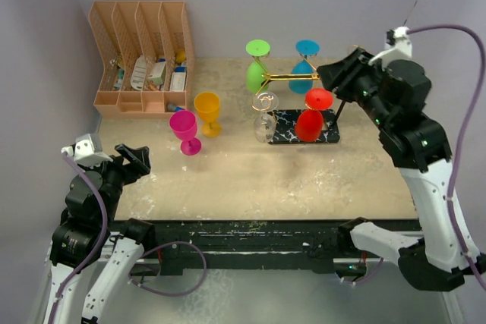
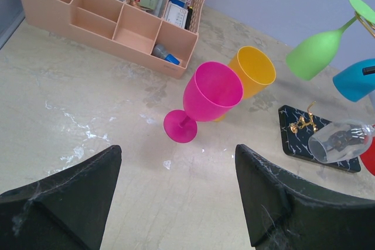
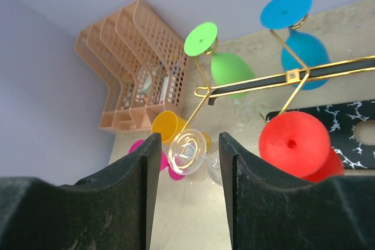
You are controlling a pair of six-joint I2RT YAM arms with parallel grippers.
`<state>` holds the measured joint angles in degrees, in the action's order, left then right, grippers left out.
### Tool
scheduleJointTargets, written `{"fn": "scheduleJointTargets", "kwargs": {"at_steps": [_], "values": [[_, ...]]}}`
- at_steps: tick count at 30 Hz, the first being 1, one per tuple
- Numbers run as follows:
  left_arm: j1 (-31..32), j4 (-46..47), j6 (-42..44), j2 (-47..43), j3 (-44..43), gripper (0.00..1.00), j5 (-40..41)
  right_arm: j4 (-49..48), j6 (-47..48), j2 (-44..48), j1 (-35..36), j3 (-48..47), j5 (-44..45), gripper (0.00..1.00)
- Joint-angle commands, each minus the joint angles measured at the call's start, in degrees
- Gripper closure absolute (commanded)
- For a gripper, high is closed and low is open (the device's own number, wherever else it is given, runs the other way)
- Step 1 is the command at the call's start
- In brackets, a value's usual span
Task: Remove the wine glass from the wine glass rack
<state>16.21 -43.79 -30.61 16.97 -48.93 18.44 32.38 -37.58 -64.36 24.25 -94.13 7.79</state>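
My right gripper needs to close on the edge of the red glass's foot [image 1: 327, 100] [image 3: 306, 161], the flat disc at the top where the glass hangs from the rack.
The wine glass rack [image 1: 292, 77] is a gold wire frame on a black marbled base [image 1: 328, 136]. Upside-down glasses hang from it: green [image 1: 255, 73], blue [image 1: 303, 73], red [image 1: 310, 117] and a clear one [image 1: 265, 117]. In the right wrist view the clear glass's foot [image 3: 187, 150] sits on a spiral hook, seen in the gap between my open right gripper's [image 3: 186, 188] fingers; the red glass [image 3: 295, 144] hangs to the right. My right gripper [image 1: 328, 75] is high beside the rack's right end. My left gripper [image 2: 176, 194] is open and empty, low at the near left.
A pink glass [image 1: 185, 130] and a yellow glass [image 1: 207, 113] stand upright on the table left of the rack. An orange slotted organiser [image 1: 143, 58] with small items stands at the back left. Purple walls close in the back and sides.
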Motion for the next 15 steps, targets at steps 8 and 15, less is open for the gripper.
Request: {"fn": "scheduleJointTargets", "kwargs": {"at_steps": [8,15], "values": [[0.1,2.7,0.6,-0.5,0.1,0.19,-0.4,2.6,-6.9,11.2,-16.0,12.1,-10.8,0.40],[0.1,2.8,0.7,0.0,0.0,0.19,-0.9,-2.1,-10.9,14.0,-18.7,22.0,-16.5,0.39]]}}
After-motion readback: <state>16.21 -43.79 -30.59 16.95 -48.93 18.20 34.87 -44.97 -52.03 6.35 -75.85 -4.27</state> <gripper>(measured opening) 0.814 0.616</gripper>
